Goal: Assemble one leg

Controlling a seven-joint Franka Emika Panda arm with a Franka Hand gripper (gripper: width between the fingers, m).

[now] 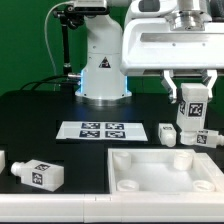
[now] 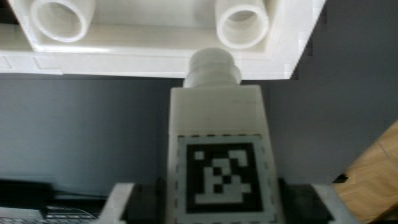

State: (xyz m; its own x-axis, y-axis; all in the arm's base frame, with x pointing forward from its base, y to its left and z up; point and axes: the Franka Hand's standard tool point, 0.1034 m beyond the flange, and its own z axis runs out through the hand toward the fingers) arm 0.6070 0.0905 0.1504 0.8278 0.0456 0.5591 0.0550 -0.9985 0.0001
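My gripper needs to release the white leg upright in the white panel's round socket (image 1: 204,186) (image 2: 240,24) farthest from the marker board.
My gripper (image 1: 191,92) is shut on one white leg (image 1: 192,110) and holds it upright in the air, above the far right side of the white panel (image 1: 150,178). In the wrist view the gripper (image 2: 222,207) clamps the leg (image 2: 221,120) from both sides. Its tag faces the camera and its narrow peg end points at the panel's edge (image 2: 160,62), between two round sockets. Two more legs (image 1: 168,133) (image 1: 207,139) lie just behind the panel. Another leg (image 1: 38,175) lies at the front of the exterior view's left.
The marker board (image 1: 100,130) lies flat in front of the robot base (image 1: 103,75). A further white part (image 1: 2,160) shows at the left edge of the exterior view. The table is black, with a green wall behind.
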